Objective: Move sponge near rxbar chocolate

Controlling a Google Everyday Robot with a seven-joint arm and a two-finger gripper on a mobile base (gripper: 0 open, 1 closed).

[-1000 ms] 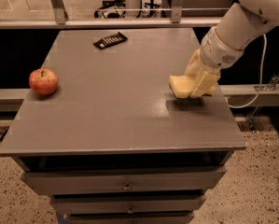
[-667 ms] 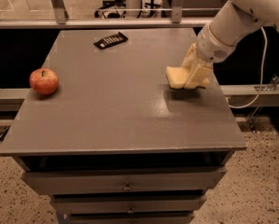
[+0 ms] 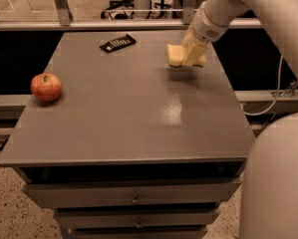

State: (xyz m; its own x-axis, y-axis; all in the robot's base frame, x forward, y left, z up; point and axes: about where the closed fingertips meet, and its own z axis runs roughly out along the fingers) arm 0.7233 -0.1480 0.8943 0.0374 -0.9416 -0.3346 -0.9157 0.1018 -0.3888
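Note:
Next, my gripper lets go of the sponge on the grey table top, close beside the rxbar chocolate (image 3: 147, 46), at its gripper-facing end. The sponge is now a little above the table.
The pale yellow sponge (image 3: 177, 55) is held in my gripper (image 3: 191, 54) a little above the grey table top (image 3: 133, 108), at the far right part of the table. My gripper is shut on the sponge, with the white arm reaching in from the upper right. The rxbar chocolate (image 3: 117, 43), a flat black wrapper with white print, lies near the table's far edge, to the left of the sponge and apart from it.
A red apple (image 3: 46, 86) sits near the table's left edge. Drawers (image 3: 133, 198) run below the table's front edge. The robot's white body (image 3: 275, 183) fills the lower right. A metal rail (image 3: 88, 25) runs behind the table.
My gripper has carried the sponge away from the right-middle of the table toward the far edge and slightly left, closer to the rxbar chocolate. The apple and the bar have not moved.

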